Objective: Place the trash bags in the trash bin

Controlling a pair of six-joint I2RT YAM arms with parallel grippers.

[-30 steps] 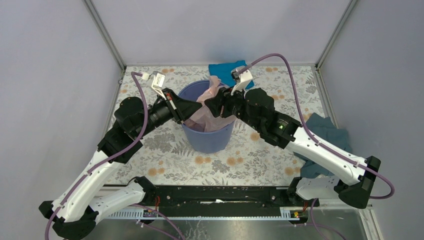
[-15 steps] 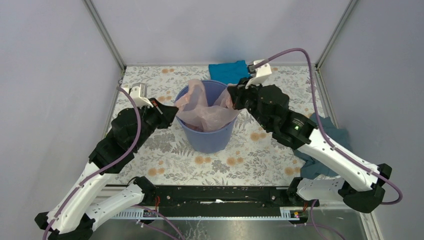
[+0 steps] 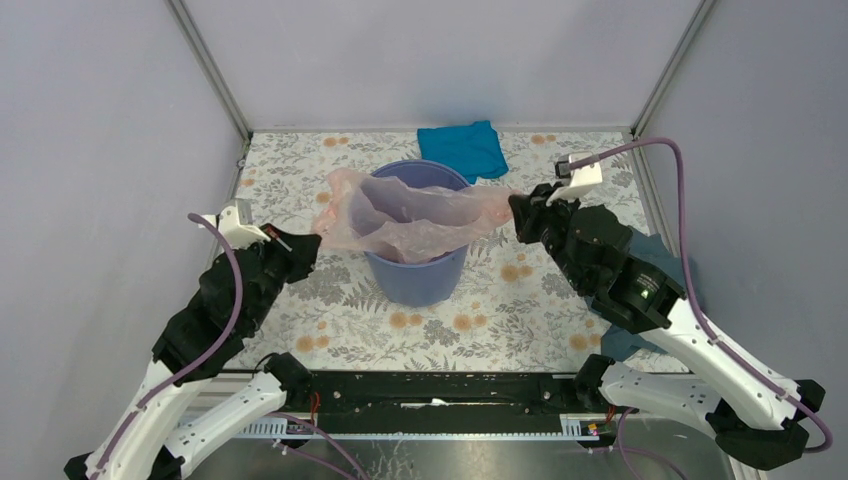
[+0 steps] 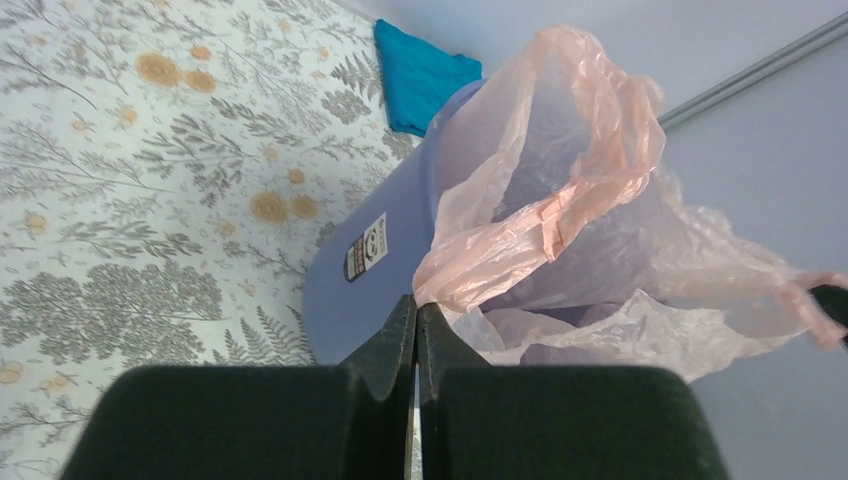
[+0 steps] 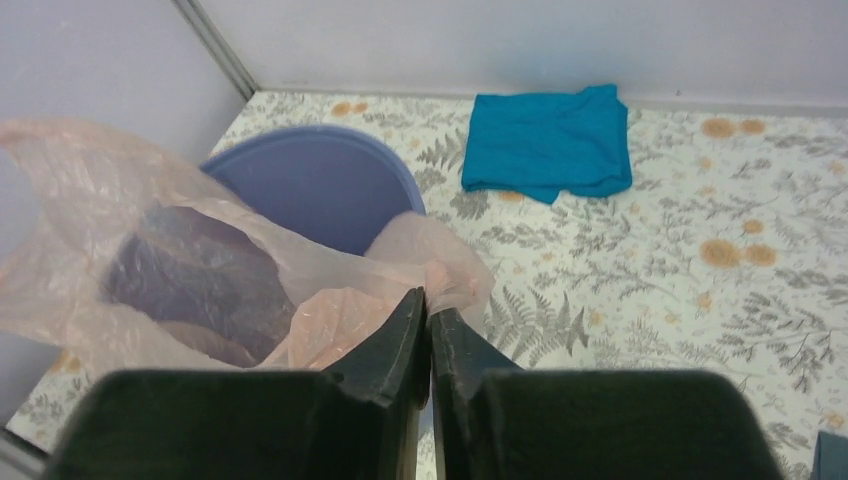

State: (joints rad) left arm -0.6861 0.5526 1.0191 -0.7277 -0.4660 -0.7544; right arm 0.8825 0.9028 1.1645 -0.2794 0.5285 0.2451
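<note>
The trash bag's near edge sags inside the trash bin's rim while my right gripper pinches its bunched corner, so I will open and take that edge (image 3: 462, 240).
A filmy pale-pink trash bag (image 3: 415, 212) is stretched wide over the mouth of the lavender-blue trash bin (image 3: 415, 275), its lower part hanging inside. My left gripper (image 3: 313, 246) is shut on the bag's left edge, out past the bin's left rim. My right gripper (image 3: 514, 208) is shut on the bag's right edge, beyond the right rim. In the left wrist view the closed jaws pinch the trash bag (image 4: 540, 225) beside the trash bin (image 4: 370, 290). In the right wrist view the trash bag (image 5: 250, 270) bunches at the closed tips, the trash bin (image 5: 320, 180) behind.
A bright blue folded cloth (image 3: 462, 148) lies at the back of the flowered table (image 3: 480, 320), also the bright blue cloth (image 5: 550, 140) in the right wrist view. A grey-blue cloth (image 3: 655, 262) lies at the right edge under my right arm. Grey walls enclose the table.
Both grippers drew outward and nearer, away from the bin's mouth, pulling the bag open across it. The right gripper closed on the bag's right edge; the left kept its grip.
</note>
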